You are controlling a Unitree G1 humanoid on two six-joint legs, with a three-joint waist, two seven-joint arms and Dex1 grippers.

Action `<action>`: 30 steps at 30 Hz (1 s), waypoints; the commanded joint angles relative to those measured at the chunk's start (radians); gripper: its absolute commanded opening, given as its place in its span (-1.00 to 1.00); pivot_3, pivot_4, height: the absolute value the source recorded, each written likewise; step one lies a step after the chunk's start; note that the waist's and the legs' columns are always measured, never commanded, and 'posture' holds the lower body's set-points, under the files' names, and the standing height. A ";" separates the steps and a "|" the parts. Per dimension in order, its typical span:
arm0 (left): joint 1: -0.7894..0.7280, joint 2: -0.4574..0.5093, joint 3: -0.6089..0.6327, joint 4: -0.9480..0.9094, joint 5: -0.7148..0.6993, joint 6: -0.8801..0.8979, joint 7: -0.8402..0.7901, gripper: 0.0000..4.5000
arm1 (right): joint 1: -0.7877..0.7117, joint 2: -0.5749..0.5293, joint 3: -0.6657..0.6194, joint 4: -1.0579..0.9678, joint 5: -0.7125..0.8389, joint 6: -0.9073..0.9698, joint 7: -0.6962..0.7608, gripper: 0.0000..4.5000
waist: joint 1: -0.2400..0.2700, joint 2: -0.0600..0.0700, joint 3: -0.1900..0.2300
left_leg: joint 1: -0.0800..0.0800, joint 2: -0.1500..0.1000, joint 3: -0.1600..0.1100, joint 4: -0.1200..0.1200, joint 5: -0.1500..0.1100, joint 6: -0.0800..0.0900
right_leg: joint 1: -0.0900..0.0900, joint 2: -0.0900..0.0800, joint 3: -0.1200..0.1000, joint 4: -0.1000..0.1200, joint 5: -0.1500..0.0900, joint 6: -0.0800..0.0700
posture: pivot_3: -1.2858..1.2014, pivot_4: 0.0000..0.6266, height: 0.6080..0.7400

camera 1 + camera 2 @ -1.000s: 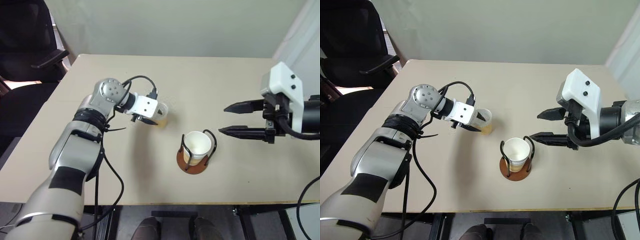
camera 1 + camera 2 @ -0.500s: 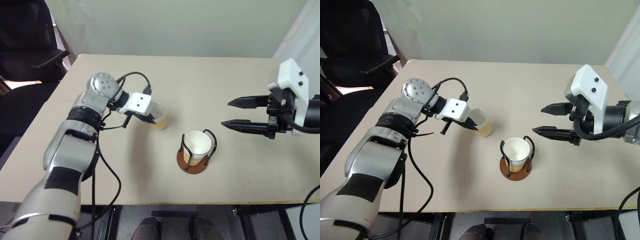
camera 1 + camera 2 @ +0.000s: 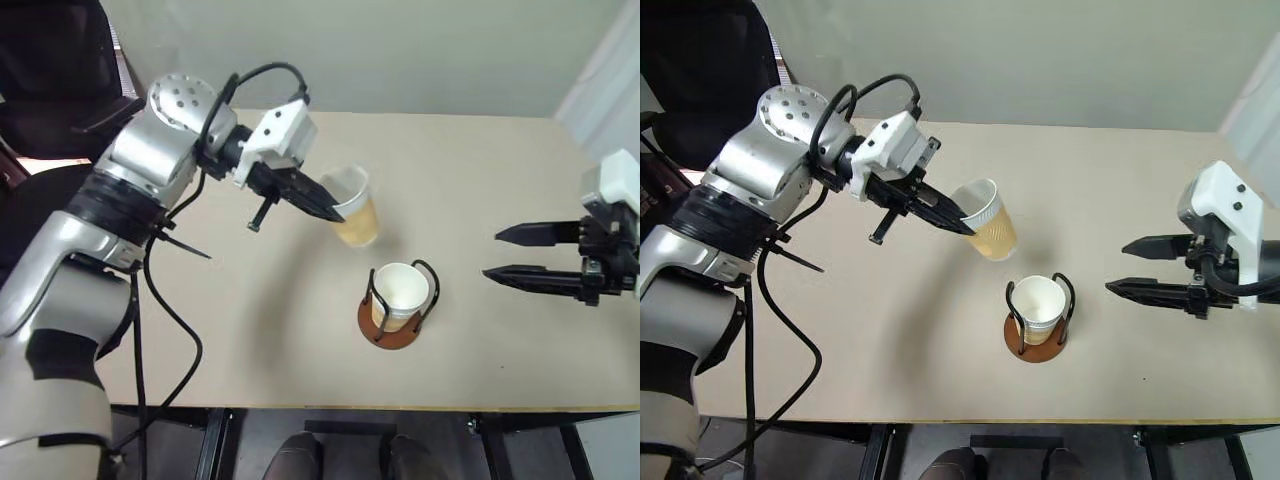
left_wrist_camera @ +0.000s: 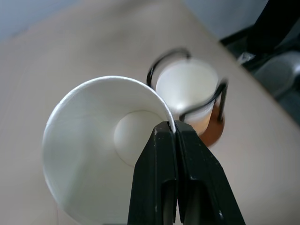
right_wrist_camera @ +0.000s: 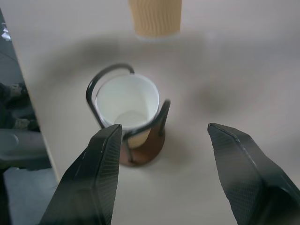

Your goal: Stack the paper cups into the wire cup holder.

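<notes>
My left gripper needs to release the paper cup it has once that cup is inside the other paper cup point(image 3: 402, 283) point(image 4: 186, 85) that is standing in the wire cup holder.
My left gripper point(image 3: 335, 211) is shut on the rim of a paper cup point(image 3: 355, 207), which hangs tilted in the air above the table, up and left of the wire cup holder point(image 3: 397, 322). The left wrist view looks down into that held cup point(image 4: 101, 140), one finger inside and one outside its rim. A second paper cup point(image 3: 401, 291) stands upright inside the holder's black loops on the brown disc. To the holder's right, my right gripper point(image 3: 500, 253) is open, its fingers level and pointing at the holder, holding nothing.
The beige table point(image 3: 480, 170) carries the holder near its front edge. A black office chair point(image 3: 60, 80) stands past the table's left corner. A wall runs behind the far edge.
My left gripper closed on the cup's rim, lifted it off the table and carried it toward the holder. The right gripper drew back to the right, still open.
</notes>
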 commanded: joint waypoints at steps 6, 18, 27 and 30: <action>-0.139 -0.004 -0.116 -0.087 -0.156 0.035 -0.032 -0.99 | 0.064 -0.025 -0.210 -0.073 0.111 0.018 0.039 0.34 | -0.005 0.001 0.001 | 0.007 0.001 0.001 -0.001 0.000 0.001 | 0.006 -0.001 0.002 0.000 0.000 -0.001 | 0.03 -0.52 1.00; -0.146 -0.119 -0.329 -0.001 -0.077 -0.213 -0.032 -0.99 | 0.093 -0.031 -0.296 -0.110 0.234 0.054 -0.083 0.34 | -0.003 0.001 0.002 | 0.010 0.000 -0.001 -0.001 -0.001 0.002 | 0.010 -0.001 0.001 0.000 -0.001 0.000 | 0.03 -0.52 1.00; -0.134 -0.174 -0.354 0.048 0.009 -0.331 -0.032 -0.99 | 0.099 -0.057 -0.281 -0.101 0.306 0.035 -0.151 0.34 | -0.003 0.001 0.002 | 0.009 0.000 0.000 -0.001 -0.002 0.003 | 0.010 -0.001 0.002 0.000 -0.003 0.004 | 0.03 -0.52 1.00; -0.145 -0.165 -0.344 0.040 0.014 -0.303 -0.032 -0.72 | 0.104 -0.061 -0.271 -0.097 0.308 0.019 -0.154 0.34 | -0.002 0.001 0.002 | 0.008 -0.001 -0.001 0.000 -0.003 0.003 | 0.010 -0.001 0.002 0.000 -0.003 0.005 | 0.03 -0.52 1.00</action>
